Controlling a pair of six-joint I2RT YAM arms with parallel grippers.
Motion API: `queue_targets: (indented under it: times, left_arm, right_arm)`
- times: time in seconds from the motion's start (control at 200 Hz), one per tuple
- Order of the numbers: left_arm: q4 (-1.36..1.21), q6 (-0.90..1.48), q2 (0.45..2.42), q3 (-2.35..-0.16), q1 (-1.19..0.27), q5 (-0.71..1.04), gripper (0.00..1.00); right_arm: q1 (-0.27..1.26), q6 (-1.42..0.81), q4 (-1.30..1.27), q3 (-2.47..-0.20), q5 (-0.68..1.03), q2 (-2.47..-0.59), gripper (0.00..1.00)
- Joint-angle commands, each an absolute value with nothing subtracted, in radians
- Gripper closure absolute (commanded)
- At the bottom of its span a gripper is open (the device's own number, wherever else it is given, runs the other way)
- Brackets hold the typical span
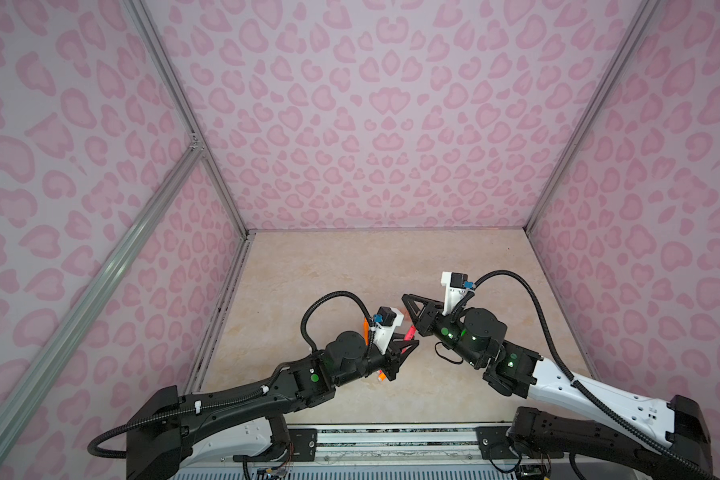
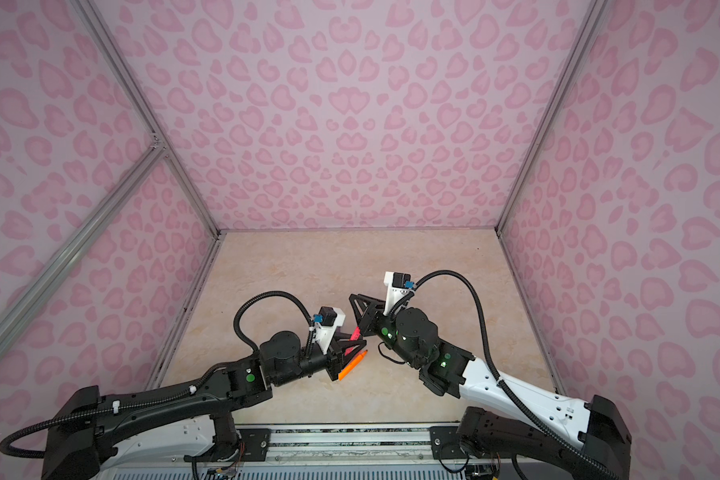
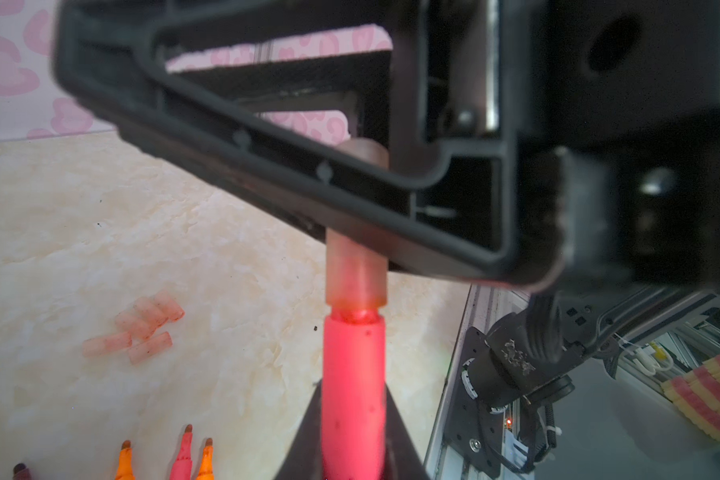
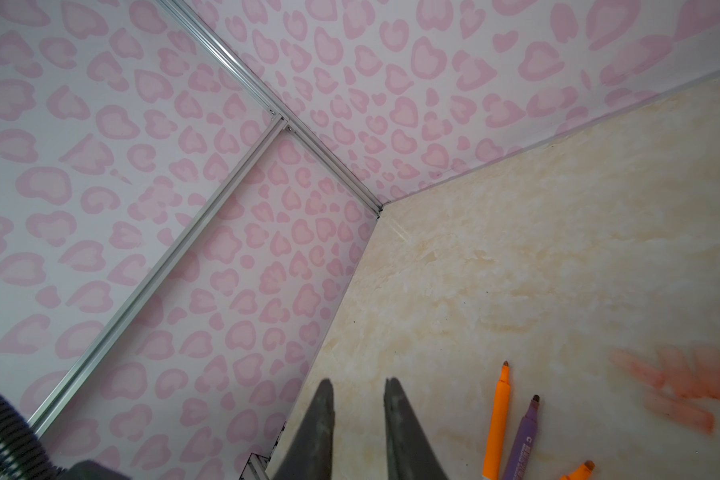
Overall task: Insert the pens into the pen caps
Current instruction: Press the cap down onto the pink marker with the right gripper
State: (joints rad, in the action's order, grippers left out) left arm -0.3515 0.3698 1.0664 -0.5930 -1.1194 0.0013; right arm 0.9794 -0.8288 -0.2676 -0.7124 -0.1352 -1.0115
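Note:
Next, I open my right gripper and take the pen cap (image 3: 365, 152) again between its fingertips before carrying the pen, because the pen cap crosses the fingers well back from the fingertips.
My left gripper (image 3: 353, 386) is shut on a pink-red pen (image 3: 353, 365), seen in both top views (image 1: 411, 332) (image 2: 355, 333). A translucent pen cap (image 3: 356, 274) covers its tip, the rim close to the barrel's shoulder. My right gripper (image 1: 404, 296) (image 2: 351, 296) is shut on that cap, well back from its fingertips. In the right wrist view my right gripper (image 4: 358, 390) shows only a narrow bare gap between its tips. Several loose pen caps (image 3: 142, 328) (image 4: 682, 386) lie on the table. Other pens lie there too: orange (image 4: 499, 419), purple (image 4: 522, 440), pink-red (image 3: 182, 453).
The marble-patterned table (image 1: 350, 266) is walled in by pink heart-patterned panels on three sides. A metal rail (image 1: 391, 440) runs along its front edge. An orange pen (image 2: 352, 368) lies under the left wrist.

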Motion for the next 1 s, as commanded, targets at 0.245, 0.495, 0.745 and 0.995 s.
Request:
queue_targets:
  times: [0.245,0.495,0.745,0.995]
  left_arm:
    - [-0.341,0.362,1.06,-0.647,-1.113,-0.091,0.97]
    - [-0.357,0.374,1.068,-0.701,-1.044,0.045,0.97]
    - [-0.322,0.326,1.044,-0.756,-1.026,-0.087,0.96]
    - [-0.318,0.273,1.047,-0.811,-1.026,-0.291,0.97]
  right_arm:
    - [1.045,-0.83,-0.315,-0.678,-0.169,-1.043,1.0]
    - [1.079,-0.837,-0.383,-0.638,-0.163,-1.061,1.0]
    - [1.128,-0.893,-0.354,-0.647,-0.173,-1.096,1.0]
    - [1.203,-1.013,-0.317,-0.658,-0.234,-1.138,1.0]
